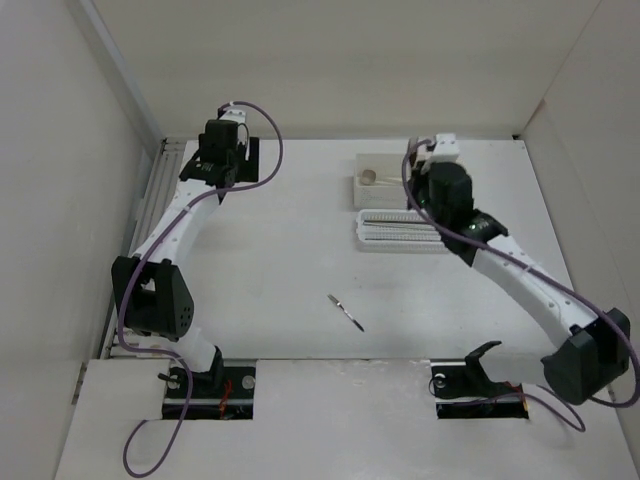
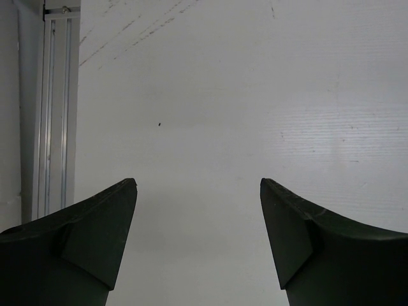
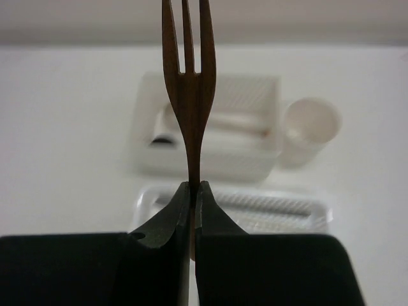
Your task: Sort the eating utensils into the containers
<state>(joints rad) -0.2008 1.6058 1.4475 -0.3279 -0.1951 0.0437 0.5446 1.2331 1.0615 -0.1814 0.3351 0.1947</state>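
Next, I release the long brown fork with my right gripper inside the cream cup point(image 1: 441, 177) point(image 3: 312, 121) next to the rectangular box.
My right gripper point(image 3: 193, 185) is shut on the handle of the long brown fork point(image 3: 189, 83), tines pointing away from the wrist. In its view the mesh basket tray point(image 3: 274, 207) lies just beyond the fingers. Behind it stands the rectangular box point(image 3: 210, 150), holding a beige spoon point(image 3: 236, 123) and a dark piece. The cream cup point(image 3: 311, 127) is beside the box. From above, the right gripper point(image 1: 438, 185) hovers over the box point(image 1: 385, 190) and basket point(image 1: 395, 232). A small silver fork point(image 1: 345, 312) lies on the table's middle. My left gripper point(image 2: 199, 185) is open and empty at the far left point(image 1: 213, 168).
An aluminium rail point(image 1: 160, 190) runs along the table's left edge, also in the left wrist view point(image 2: 57, 115). White walls enclose the table on the left, back and right. The cream cup sits at the box's right end.
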